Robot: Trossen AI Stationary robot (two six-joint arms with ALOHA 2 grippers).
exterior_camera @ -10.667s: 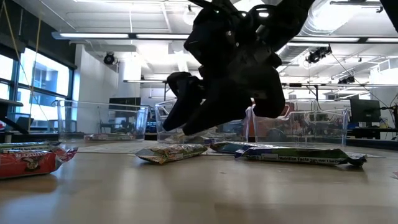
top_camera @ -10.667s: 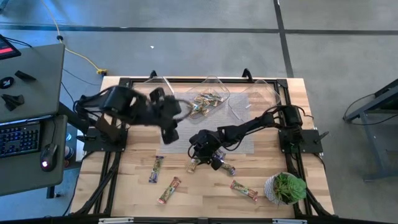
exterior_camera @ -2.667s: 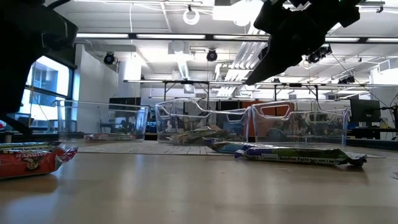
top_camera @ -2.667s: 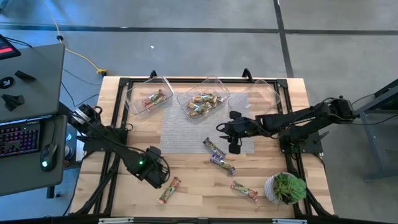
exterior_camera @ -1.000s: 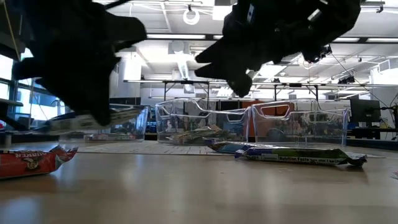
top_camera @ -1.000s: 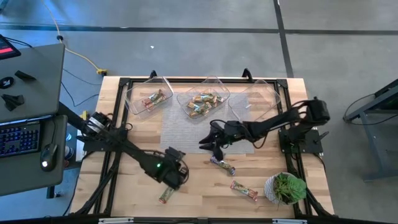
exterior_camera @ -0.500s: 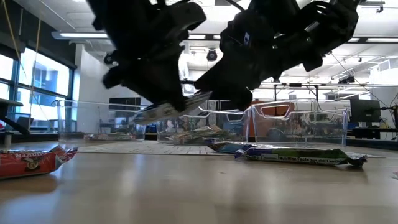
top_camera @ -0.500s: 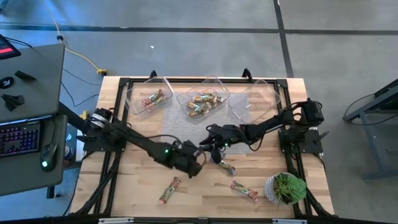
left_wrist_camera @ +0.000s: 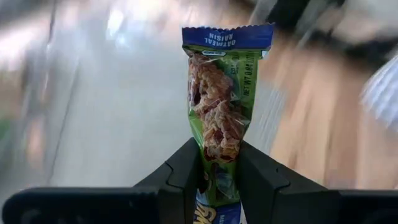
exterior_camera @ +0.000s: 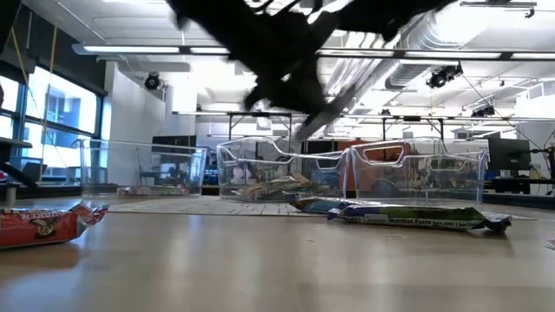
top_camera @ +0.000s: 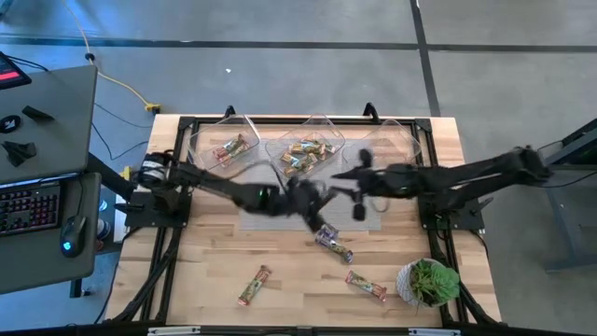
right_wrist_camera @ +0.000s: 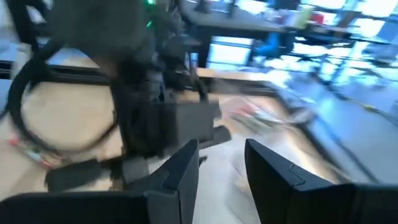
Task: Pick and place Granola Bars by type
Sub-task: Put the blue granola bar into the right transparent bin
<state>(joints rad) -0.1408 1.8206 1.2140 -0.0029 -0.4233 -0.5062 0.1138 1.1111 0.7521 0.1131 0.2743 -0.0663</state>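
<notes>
My left gripper will let go of the green granola bar inside the empty tub (top_camera: 384, 149) next to the middle tub.
My left gripper (top_camera: 311, 200) is over the grey mat, raised, shut on a green granola bar with blue ends (left_wrist_camera: 219, 93); its own view (left_wrist_camera: 218, 163) shows the hold. My right gripper (top_camera: 359, 191) is close to its right, open and empty, as the right wrist view (right_wrist_camera: 221, 163) shows. The middle tub (top_camera: 328, 128) holds several green-tan bars (top_camera: 303, 155). The left tub (top_camera: 198, 142) holds a red-orange bar (top_camera: 229, 147). Two purple bars (top_camera: 332, 244) and two red-orange bars (top_camera: 254, 285) (top_camera: 366, 286) lie flat on the table. My left gripper pinches the green bar between its two fingers, on the bar's two long side edges near its lower end (left_wrist_camera: 217, 144). Most of the bar sticks out past the fingertips, along the fingers. The bar is lifted clear of the table.
The right tub (top_camera: 409, 142) stands at the far right of the row of tubs. A potted plant (top_camera: 427, 281) stands at the near right corner. In the low view, bars (exterior_camera: 408, 217) (exterior_camera: 43, 223) lie on the wood in front of the tubs (exterior_camera: 286, 169).
My left gripper has carried the green bar up from the near left part of the table toward the far edge and the right, to above the mat near the middle tub. My right gripper has risen from above the purple bars and drawn back toward the far right.
</notes>
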